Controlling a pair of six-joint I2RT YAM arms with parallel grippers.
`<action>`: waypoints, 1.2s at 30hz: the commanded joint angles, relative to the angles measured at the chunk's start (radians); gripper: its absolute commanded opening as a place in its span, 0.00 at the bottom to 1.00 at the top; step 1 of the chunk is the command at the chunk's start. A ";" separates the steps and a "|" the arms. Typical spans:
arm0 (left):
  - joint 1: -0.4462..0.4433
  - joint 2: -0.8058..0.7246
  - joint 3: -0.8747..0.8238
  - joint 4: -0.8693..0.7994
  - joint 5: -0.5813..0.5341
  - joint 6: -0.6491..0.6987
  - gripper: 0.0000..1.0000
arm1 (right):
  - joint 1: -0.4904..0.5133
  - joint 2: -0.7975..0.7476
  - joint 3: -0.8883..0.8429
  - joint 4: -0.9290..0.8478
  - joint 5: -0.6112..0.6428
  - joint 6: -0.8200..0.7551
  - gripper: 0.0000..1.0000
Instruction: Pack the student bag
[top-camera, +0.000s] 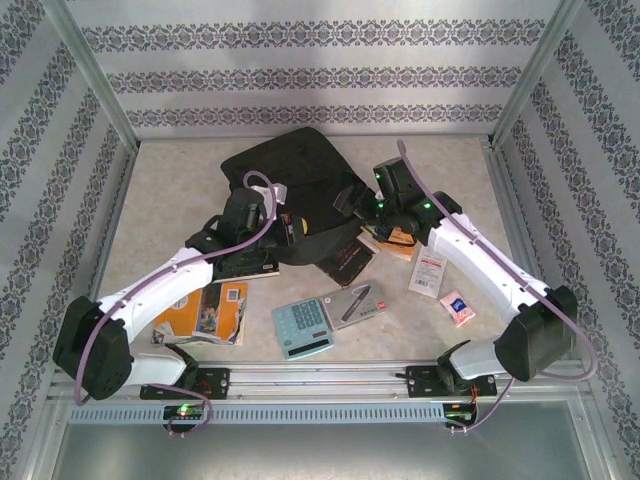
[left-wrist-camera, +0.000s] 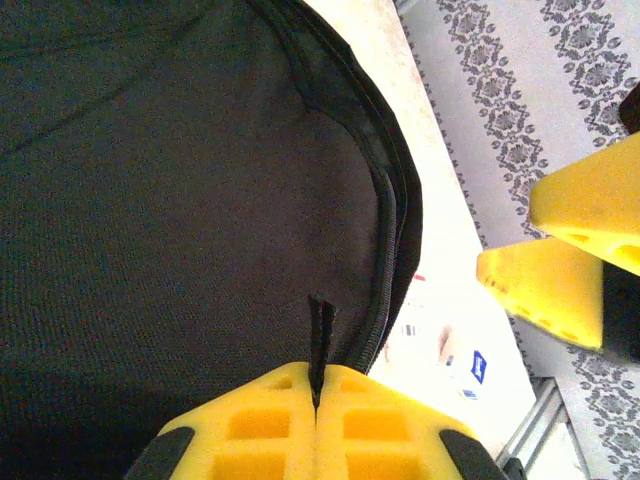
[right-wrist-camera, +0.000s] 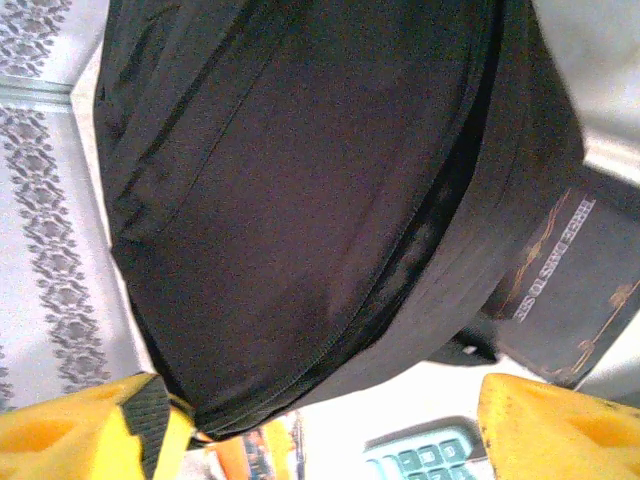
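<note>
The bag's rim is loose while my left gripper holds the fabric tab, so my right gripper needs to pinch the rim's zipper corner (right-wrist-camera: 222, 420) and keep the bag tight.
The student bag (top-camera: 290, 172), black and soft, lies at the back middle of the table. In the left wrist view its dark fabric (left-wrist-camera: 180, 200) and zipper seam run along the rim. My left gripper (left-wrist-camera: 317, 400) is shut on a thin black fabric tab (left-wrist-camera: 320, 335) of the bag beside the zipper. It sits at the bag's near left edge (top-camera: 288, 226). My right gripper (right-wrist-camera: 320, 440) is open with its yellow fingers (right-wrist-camera: 560, 430) far apart, just in front of the bag's near edge (right-wrist-camera: 300, 250) with nothing between them. It hovers at the bag's right side (top-camera: 352, 204).
A dark book (top-camera: 345, 260) lies half under the bag's near edge. In front lie a teal calculator (top-camera: 302, 327), a grey case (top-camera: 358, 302), an orange booklet (top-camera: 205, 312), a white packet (top-camera: 428, 270) and a pink packet (top-camera: 458, 308). Patterned walls enclose three sides.
</note>
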 joint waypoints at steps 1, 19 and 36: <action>-0.045 0.030 0.045 0.110 0.022 -0.057 0.00 | 0.024 -0.007 -0.067 0.066 -0.056 0.162 0.84; -0.146 0.048 0.061 0.178 -0.049 -0.086 0.00 | 0.075 -0.007 -0.125 0.041 0.117 0.297 0.41; -0.058 -0.050 -0.011 0.022 -0.119 -0.031 0.00 | 0.049 0.020 -0.096 0.008 0.159 0.026 0.00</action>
